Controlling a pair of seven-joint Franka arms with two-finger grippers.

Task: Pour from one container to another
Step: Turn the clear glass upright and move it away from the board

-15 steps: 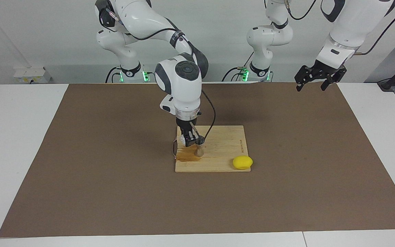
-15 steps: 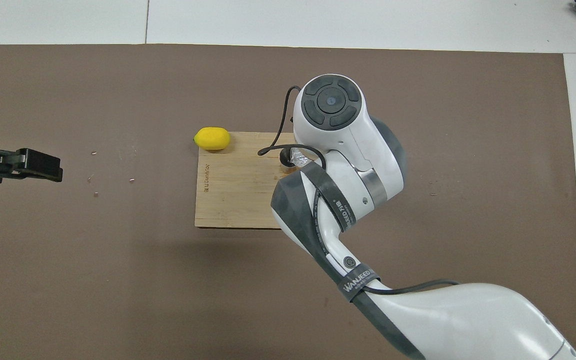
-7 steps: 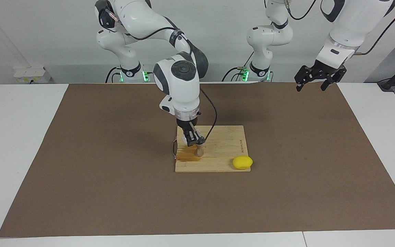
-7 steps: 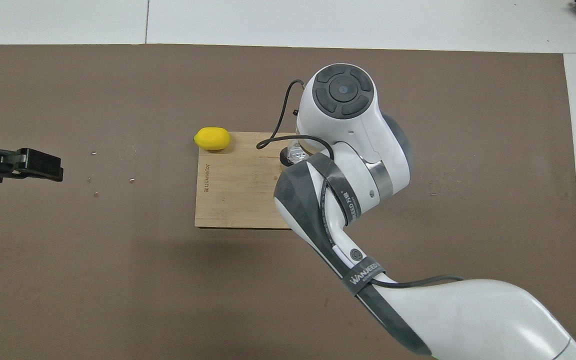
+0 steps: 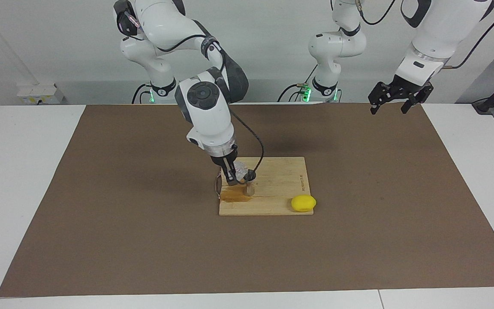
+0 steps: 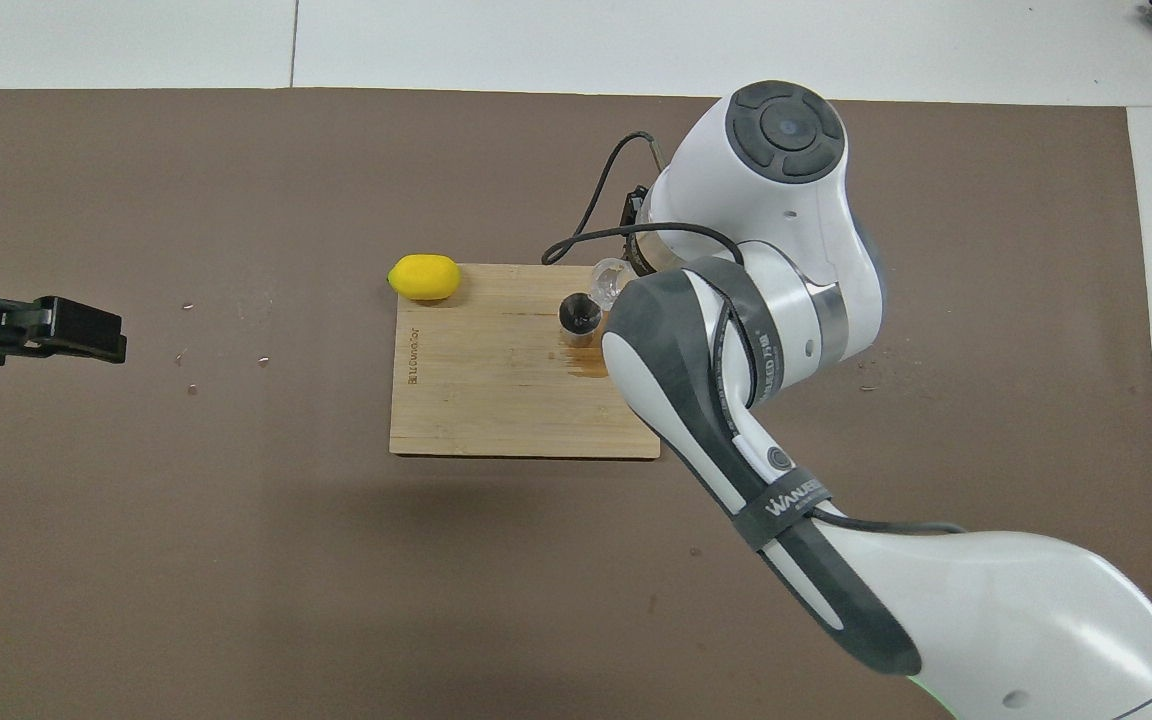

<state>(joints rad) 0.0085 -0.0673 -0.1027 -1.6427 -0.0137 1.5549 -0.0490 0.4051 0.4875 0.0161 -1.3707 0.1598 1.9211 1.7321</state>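
Observation:
The robot's right gripper needs to set the small clear cup down on the brown mat (image 6: 863,356), well beyond the stained side of the board.
On a wooden board (image 5: 281,180) (image 6: 476,390) stands the silver hourglass jigger (image 5: 250,185) (image 6: 580,314), upright. Just above its mouth, a small clear cup (image 5: 241,170) (image 6: 609,283) hangs tilted with its rim toward the jigger, and my right gripper (image 5: 231,176) is shut on it. In the overhead view the right arm's wrist covers most of that gripper. My left gripper (image 5: 388,110) (image 6: 86,330) waits in the air, open and with nothing in it, over the mat at the left arm's end of the table.
A yellow lemon (image 5: 303,203) (image 6: 423,277) lies at the board's corner, farther from the robots and toward the left arm's end. A brown wet stain (image 5: 231,195) (image 6: 591,365) marks the board beside the jigger. A brown mat (image 5: 144,236) covers the table.
The right arm's wrist has swung toward the right arm's end of the table and leaned over, uncovering the jigger from above; the cup now hangs tipped at the jigger's mouth. The left arm has not moved.

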